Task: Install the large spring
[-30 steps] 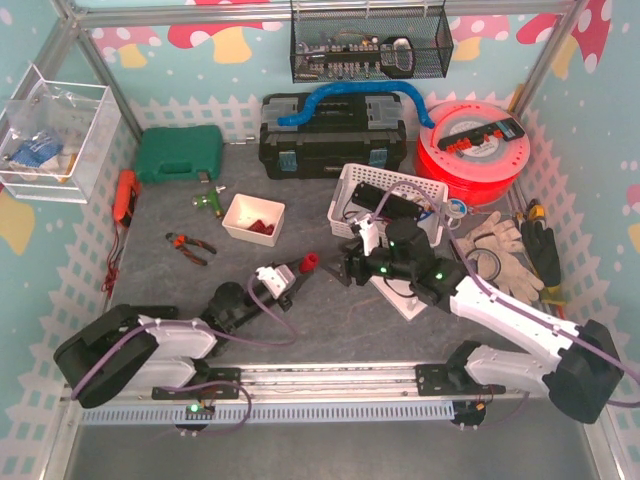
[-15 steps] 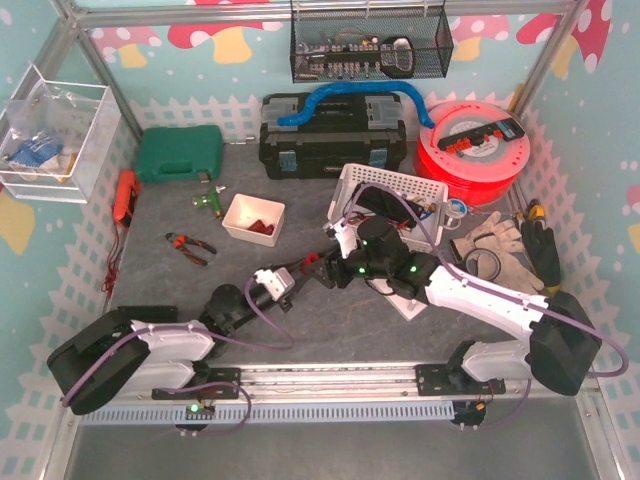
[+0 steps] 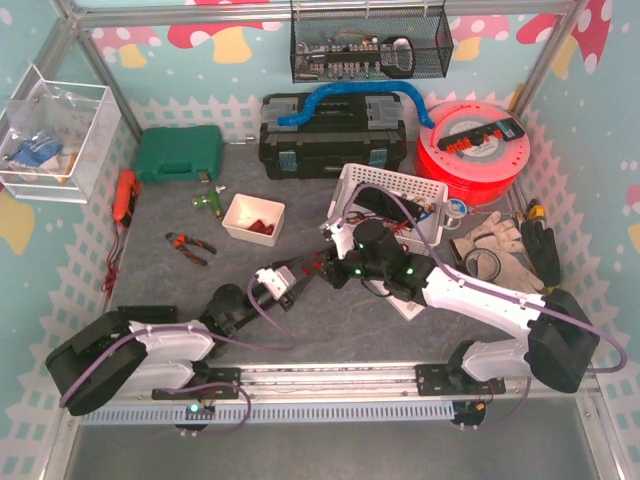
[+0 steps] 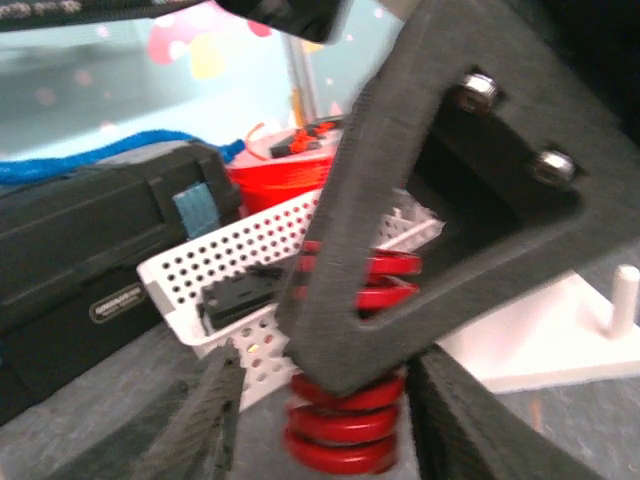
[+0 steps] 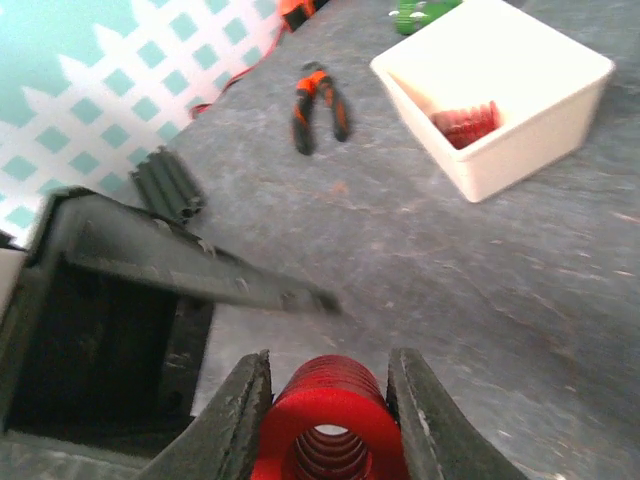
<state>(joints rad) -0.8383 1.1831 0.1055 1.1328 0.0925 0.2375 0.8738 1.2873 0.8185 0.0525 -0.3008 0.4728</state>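
Note:
Next, my right gripper lets go of the large spring on the white base plate's corner (image 3: 377, 271) closest to my left gripper.
The large spring (image 3: 311, 265), red and thick-coiled, hangs above the grey mat between my two grippers. My right gripper (image 5: 328, 375) is shut on it, a finger pressed against each side of the coil (image 5: 325, 420). From the left wrist, the spring (image 4: 345, 430) stands upright with the right gripper's dark finger (image 4: 400, 250) across it. My left gripper (image 4: 328, 380) is open around it, and a gap shows beside its left finger. Behind lies a white base plate (image 4: 560, 340) with an upright peg (image 4: 625, 295).
A white perforated basket (image 3: 385, 195) stands just behind the grippers, with a black toolbox (image 3: 333, 135) and a red spool (image 3: 472, 150) farther back. A white bin (image 3: 253, 218) holding small red springs, pliers (image 3: 190, 245) and a green case (image 3: 178, 152) lie left. Gloves (image 3: 510, 245) lie right.
My right arm swung left to the spring held by my left gripper and its jaws closed on it. The left jaws have opened off the spring.

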